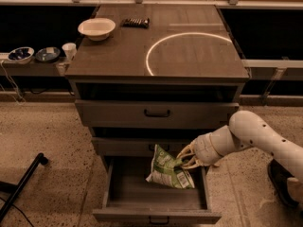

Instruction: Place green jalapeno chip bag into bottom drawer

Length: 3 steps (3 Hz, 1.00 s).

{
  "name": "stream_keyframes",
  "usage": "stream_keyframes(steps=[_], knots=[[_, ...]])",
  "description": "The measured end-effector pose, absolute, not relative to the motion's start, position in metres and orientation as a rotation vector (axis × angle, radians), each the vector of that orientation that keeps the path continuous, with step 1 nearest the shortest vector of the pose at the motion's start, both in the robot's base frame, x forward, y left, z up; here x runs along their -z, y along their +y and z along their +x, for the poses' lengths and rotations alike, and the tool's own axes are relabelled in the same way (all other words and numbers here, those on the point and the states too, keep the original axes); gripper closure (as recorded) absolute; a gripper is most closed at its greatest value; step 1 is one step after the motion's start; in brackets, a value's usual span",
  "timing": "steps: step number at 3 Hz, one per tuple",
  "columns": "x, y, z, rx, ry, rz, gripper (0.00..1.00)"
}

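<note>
The robot's gripper should release the green jalapeno chip bag, now hanging tilted above the open drawer, on the bottom drawer's inside (157, 194), just behind its front handle.
The green jalapeno chip bag (168, 168) is light green and white, crinkly, and hangs tilted above the open bottom drawer (156, 215). That drawer is pulled out toward the camera, its grey front with a small dark handle at the lower edge. My gripper (183, 159) comes in from the right on a white arm and is shut on the bag's upper right corner, just below the middle drawer's front in the camera's view. I cannot tell if the bag's lower edge touches the drawer floor.
The cabinet top (113, 56) carries a white bowl (96, 28), a dark wrapped bar (135, 21) and a lit ring (189, 51). The two upper drawers (156, 112) are closed. A side shelf on the left holds bowls (21, 55) and a cup (69, 50). A black stand leg (23, 183) lies lower left.
</note>
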<state>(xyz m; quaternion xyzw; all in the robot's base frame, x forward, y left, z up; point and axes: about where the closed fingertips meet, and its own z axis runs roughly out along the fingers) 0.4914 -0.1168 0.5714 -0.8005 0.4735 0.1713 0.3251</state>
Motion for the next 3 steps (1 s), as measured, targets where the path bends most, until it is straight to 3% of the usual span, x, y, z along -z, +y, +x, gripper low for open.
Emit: stream_keyframes(steps=[1,3], knots=[[-0.548,-0.119,0.496,-0.486,1.294,-2.105,1.00],[-0.393,-0.144,0.511,-0.573,1.571,-1.972,1.00]])
